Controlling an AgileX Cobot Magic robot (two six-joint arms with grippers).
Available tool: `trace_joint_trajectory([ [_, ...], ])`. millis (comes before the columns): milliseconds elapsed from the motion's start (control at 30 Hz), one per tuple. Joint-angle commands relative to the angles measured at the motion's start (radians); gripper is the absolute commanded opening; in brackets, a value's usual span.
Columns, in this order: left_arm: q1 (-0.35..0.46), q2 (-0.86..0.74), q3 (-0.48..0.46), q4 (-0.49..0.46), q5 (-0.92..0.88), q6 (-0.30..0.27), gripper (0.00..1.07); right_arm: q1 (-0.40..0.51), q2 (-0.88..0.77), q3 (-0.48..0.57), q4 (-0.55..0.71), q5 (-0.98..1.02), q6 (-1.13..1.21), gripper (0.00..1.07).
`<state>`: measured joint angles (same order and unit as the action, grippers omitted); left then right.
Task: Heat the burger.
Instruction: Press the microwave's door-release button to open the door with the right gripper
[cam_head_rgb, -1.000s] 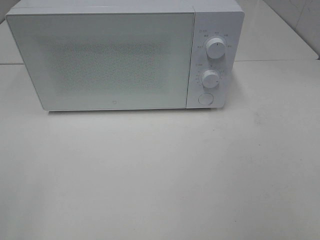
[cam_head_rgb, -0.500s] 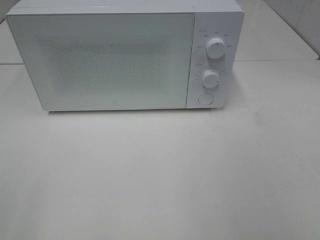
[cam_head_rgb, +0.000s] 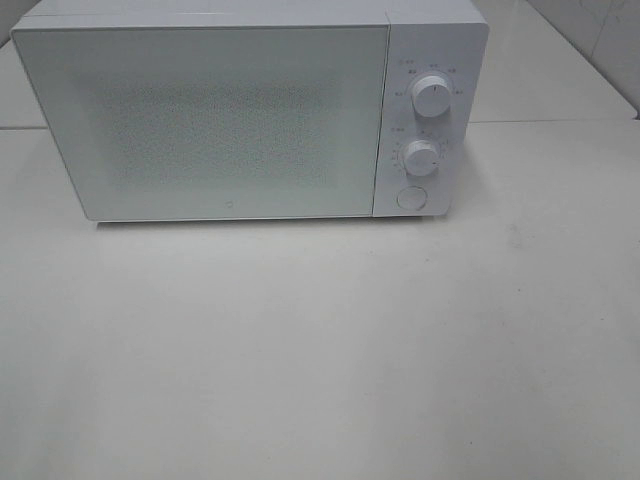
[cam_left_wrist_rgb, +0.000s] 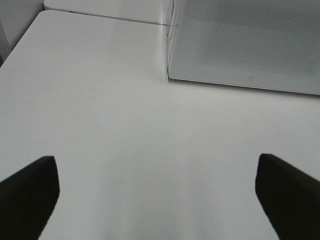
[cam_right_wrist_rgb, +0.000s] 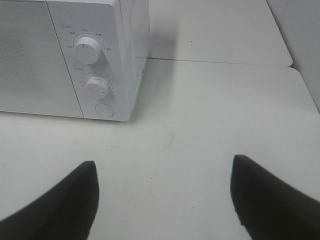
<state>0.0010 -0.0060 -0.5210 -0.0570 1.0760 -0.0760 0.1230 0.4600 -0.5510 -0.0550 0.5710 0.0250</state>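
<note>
Next, I close my right gripper and move it toward the round button (cam_head_rgb: 412, 198) (cam_right_wrist_rgb: 104, 110) below the lower knob on the microwave's panel.
No burger shows in any view; it is hidden or out of view. A white microwave (cam_head_rgb: 250, 110) stands at the back of the table with its door shut, and it also appears in the left wrist view as a microwave (cam_left_wrist_rgb: 250, 45) and in the right wrist view as a microwave (cam_right_wrist_rgb: 75, 55). My left gripper (cam_left_wrist_rgb: 157, 200) is open over bare table in front of the microwave's left corner, nothing between its dark fingers (cam_left_wrist_rgb: 27, 195). My right gripper (cam_right_wrist_rgb: 165, 200) is open too, empty, facing the control panel side. Neither gripper appears in the exterior high view.
The microwave's panel carries an upper knob (cam_head_rgb: 431, 96), a lower knob (cam_head_rgb: 421, 158) and a round button (cam_head_rgb: 411, 198). The white table (cam_head_rgb: 320, 350) stretches in front. A seam between table sections (cam_right_wrist_rgb: 220, 62) runs behind the microwave's right side.
</note>
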Motion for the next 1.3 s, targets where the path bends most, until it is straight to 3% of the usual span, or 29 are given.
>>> trace_joint_trajectory([
  [33,0.0,-0.004,0.0,-0.001,-0.008,0.002,1.0,-0.005,0.08,-0.006,-0.005,-0.083,0.007,0.74],
  [533,0.0,-0.004,0.0,-0.001,-0.008,0.002,1.0,-0.005,0.394,-0.006,0.026,-0.336,0.021,0.74],
  [700,0.0,-0.004,0.0,-0.001,-0.008,0.002,1.0,-0.005,0.51,0.048,0.026,-0.571,0.02,0.74],
  [800,0.0,-0.004,0.0,-0.001,-0.008,0.002,1.0,-0.005,0.523,0.061,0.026,-0.609,0.016,0.74],
  [867,0.0,-0.004,0.0,-0.001,-0.008,0.002,1.0,-0.005,0.578,0.112,0.026,-0.752,-0.018,0.74],
  [1100,0.0,-0.004,0.0,-0.001,-0.008,0.002,1.0,-0.005,0.668,0.179,0.03,-0.96,-0.142,0.74],
  [1300,0.0,-0.004,0.0,-0.001,-0.008,0.002,1.0,-0.003,0.781,0.246,0.126,-1.227,-0.177,0.74],
])
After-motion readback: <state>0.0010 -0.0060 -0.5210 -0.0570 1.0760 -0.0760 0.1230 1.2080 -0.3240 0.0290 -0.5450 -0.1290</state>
